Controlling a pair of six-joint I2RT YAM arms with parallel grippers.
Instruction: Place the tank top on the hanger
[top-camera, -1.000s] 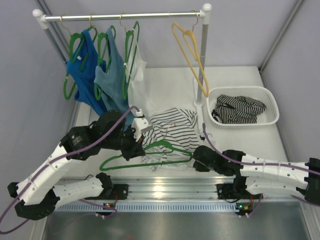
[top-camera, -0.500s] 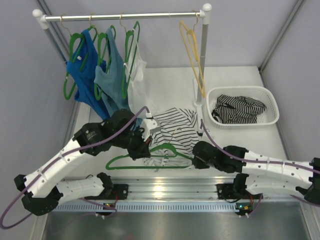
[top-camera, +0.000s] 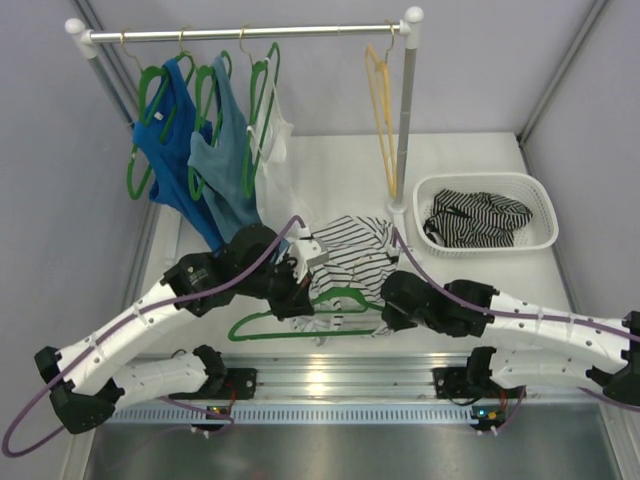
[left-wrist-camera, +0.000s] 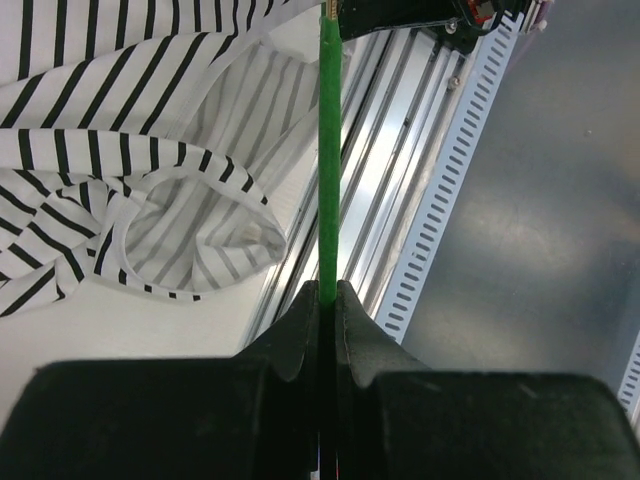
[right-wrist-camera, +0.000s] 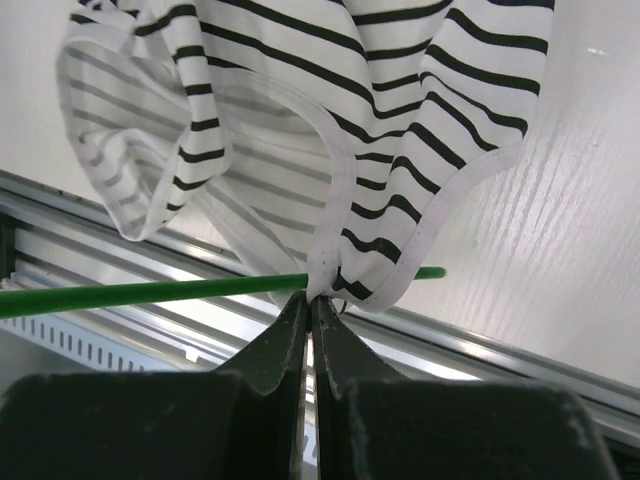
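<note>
The hanger's tip is past the hem, so my right gripper will grab the hanger's hook (left-wrist-camera: 330, 10), letting my left gripper, which is busy on the bar, dress the other end.
The tank top (top-camera: 352, 255), white with thin black stripes, lies crumpled on the table in the middle of the top view. The green hanger (top-camera: 300, 318) lies flat along its near edge, one arm passing through the fabric. My left gripper (top-camera: 293, 296) is shut on the hanger's thin bar (left-wrist-camera: 328, 150), with the tank top (left-wrist-camera: 110, 160) to its left. My right gripper (top-camera: 386, 308) is shut on the white hem of the tank top (right-wrist-camera: 400, 120), right where the hanger's rod (right-wrist-camera: 150, 292) crosses; the rod's tip pokes out past the hem.
A clothes rail (top-camera: 240, 32) at the back carries blue (top-camera: 170, 150), teal (top-camera: 222, 160) and white (top-camera: 275, 160) tops on green hangers, plus a bare yellow hanger (top-camera: 382, 110). A white basket (top-camera: 487, 185) at the right holds a dark striped garment. An aluminium rail (top-camera: 330, 378) runs along the near edge.
My left arm has carried the hanger to the right, further under the tank top. The right gripper has shifted slightly up and left. The yellow hanger has turned, its lower end swinging to the left.
</note>
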